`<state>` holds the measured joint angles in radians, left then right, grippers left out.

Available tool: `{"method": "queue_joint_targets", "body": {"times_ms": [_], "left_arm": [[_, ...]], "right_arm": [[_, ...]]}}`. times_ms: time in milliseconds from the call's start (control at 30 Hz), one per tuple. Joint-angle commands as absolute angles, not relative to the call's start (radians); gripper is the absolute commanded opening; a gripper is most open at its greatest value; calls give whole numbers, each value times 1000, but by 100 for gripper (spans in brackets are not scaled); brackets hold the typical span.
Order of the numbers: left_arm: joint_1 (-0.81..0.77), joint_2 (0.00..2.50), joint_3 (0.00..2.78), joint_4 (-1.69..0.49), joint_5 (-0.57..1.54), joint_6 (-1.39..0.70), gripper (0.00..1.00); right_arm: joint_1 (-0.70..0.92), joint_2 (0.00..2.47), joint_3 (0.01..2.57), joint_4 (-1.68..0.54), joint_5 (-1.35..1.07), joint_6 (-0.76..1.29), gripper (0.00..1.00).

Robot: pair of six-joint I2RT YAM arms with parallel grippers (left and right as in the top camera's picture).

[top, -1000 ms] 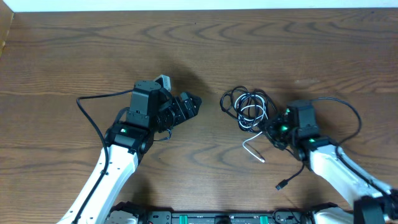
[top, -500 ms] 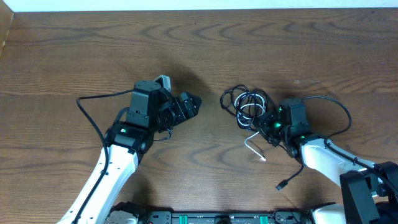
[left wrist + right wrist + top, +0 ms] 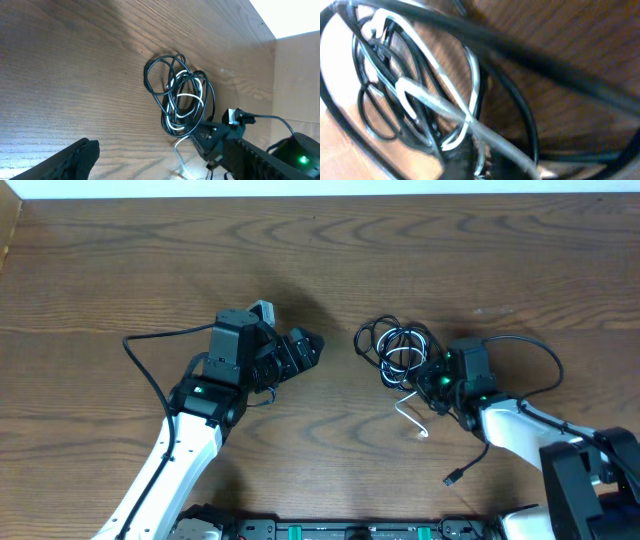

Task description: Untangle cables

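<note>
The white piece of cable is at the bundle's front edge (image 3: 406, 392), just above the cable's trailing white tail. Next, my right gripper will rise well above the table before it lets go.
The cables (image 3: 400, 352) lie as one tangled bundle of black and white loops right of the table's middle, seen too in the left wrist view (image 3: 180, 95) and, close and blurred, in the right wrist view (image 3: 420, 100). A white cable tail (image 3: 410, 418) trails toward the front. My right gripper (image 3: 431, 380) sits at the bundle's lower right edge, shut on a white strand (image 3: 477, 165) that runs between its fingers. My left gripper (image 3: 306, 348) is open and empty, well left of the bundle. Both left fingers (image 3: 75, 159) show in its own view.
A black cord loops behind the right arm and ends in a plug (image 3: 453, 477) near the front edge. The left arm's own black wire (image 3: 145, 365) arcs over the table on the left. A pale wall (image 3: 295, 75) rises beyond the table's far edge.
The right arm slid left to the bundle's edge and its jaws closed there. The white tail shifted slightly. The left arm has not moved.
</note>
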<state>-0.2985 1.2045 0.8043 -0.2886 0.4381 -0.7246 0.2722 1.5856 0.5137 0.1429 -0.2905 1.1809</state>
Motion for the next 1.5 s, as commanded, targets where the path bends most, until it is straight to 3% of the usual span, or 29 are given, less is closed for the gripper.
{"method": "queue_joint_targets", "body": {"times_ms": [0,333,533,700,1100,1467], "left_arm": [[-301,1208,809,-291,425,-704,86],[-301,1208,809,-291,426,-704,86],[-301,1208,809,-291,426,-704,86],[-301,1208,809,-291,432,-704,86],[-303,1208,809,-249,761,-466,86],[-506,1283,809,-246,362,-645,85]], "right_arm": [[278,1660,503,120,-290,1179,1],[279,1509,503,190,-499,1005,1],[279,1307,503,177,-761,667,1],[279,1175,503,168,-931,559,1],[279,1152,503,81,-673,527,4],[131,1082,505,-47,-496,485,25]]}}
